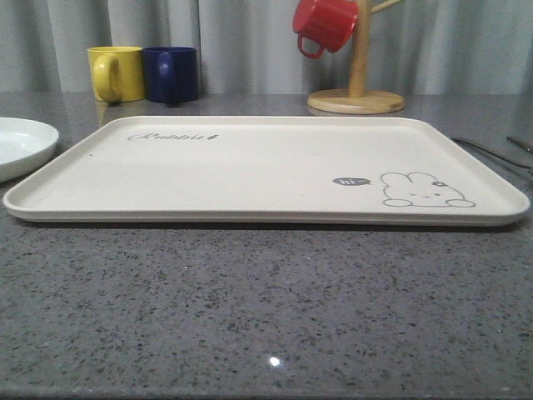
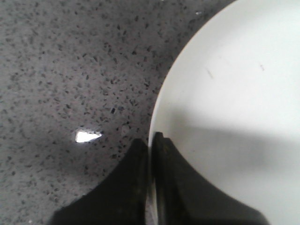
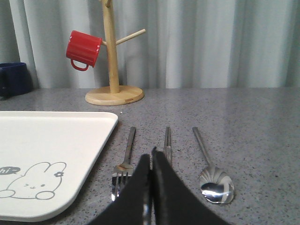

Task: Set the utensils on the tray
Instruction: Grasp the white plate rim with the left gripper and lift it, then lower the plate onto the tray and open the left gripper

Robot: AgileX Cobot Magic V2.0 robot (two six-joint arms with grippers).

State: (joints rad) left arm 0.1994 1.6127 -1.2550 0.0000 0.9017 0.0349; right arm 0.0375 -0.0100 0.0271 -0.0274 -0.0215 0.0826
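Next, I set the white plate down with my left gripper on the cream tray [image 1: 192, 158], near the Rabbit lettering, and let go of it.
The cream tray [image 1: 250, 167] with its rabbit drawing lies flat in the middle of the table. To its right, three utensils lie side by side on the grey table: a fork [image 3: 125, 161], a table knife [image 3: 167, 139] and a spoon [image 3: 213, 180]. My right gripper [image 3: 151, 157] is shut and hovers just above the near part of the table knife, between fork and spoon, holding nothing. The tray's corner [image 3: 70, 136] is just beside the fork. In the front view the slim utensil handles [image 1: 491, 152] show at the far right. My left gripper [image 2: 151, 140] is shut over the rim of a white plate [image 2: 234, 84].
The round white plate [image 1: 17, 146] sits left of the tray. Behind the tray stand a yellow mug [image 1: 117, 73], a dark blue mug [image 1: 171, 73] and a wooden mug tree [image 1: 358, 83] carrying a red mug [image 1: 325, 23]. A curtain closes the back.
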